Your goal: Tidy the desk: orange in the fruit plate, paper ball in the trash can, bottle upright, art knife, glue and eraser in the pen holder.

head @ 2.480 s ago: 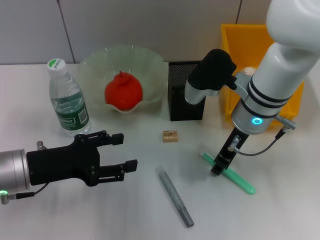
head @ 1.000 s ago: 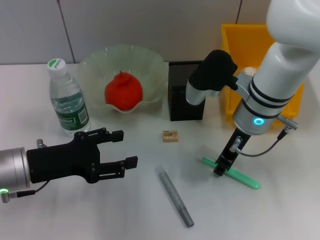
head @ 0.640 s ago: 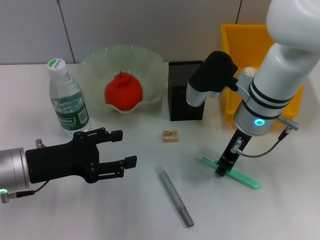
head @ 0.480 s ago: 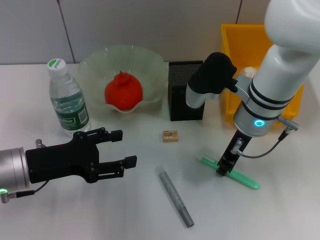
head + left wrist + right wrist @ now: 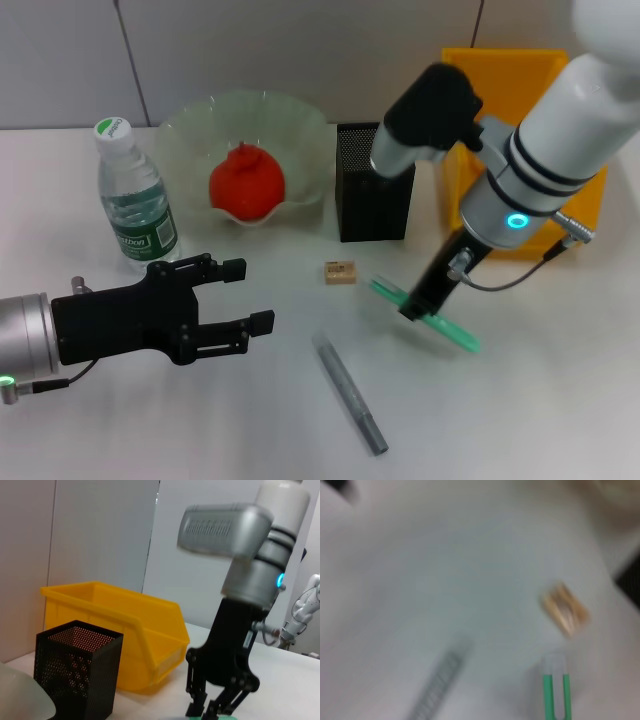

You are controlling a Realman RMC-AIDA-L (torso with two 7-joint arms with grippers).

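Observation:
Next, my right gripper releases the green tool, now held slanted just above the table, inside the black pen holder (image 5: 352, 165), on the side of the pen holder by the fruit plate.
My right gripper (image 5: 412, 308) is shut on a long green stick-shaped tool (image 5: 440, 325) and holds it slanted just above the table, in front of the black mesh pen holder (image 5: 372, 200). A grey ridged stick (image 5: 350, 395) lies nearer the front edge. I cannot tell which of the two is the art knife and which the glue. The tan eraser (image 5: 340, 272) lies left of the held tool. The orange (image 5: 245, 182) sits in the fruit plate (image 5: 190, 125). The bottle (image 5: 135, 200) stands upright. My left gripper (image 5: 248, 296) hovers open at the front left. The paper ball is hidden.
The yellow trash can (image 5: 500, 75) stands at the back right, partly behind my right arm. The left wrist view shows the pen holder (image 5: 77, 672), the trash can (image 5: 125, 630) and the right gripper (image 5: 215, 710). The right wrist view shows the eraser (image 5: 565, 609) and both sticks.
My right gripper has closed on the green tool, lifted it off the table and carried it left toward the pen holder. The left arm has stayed still.

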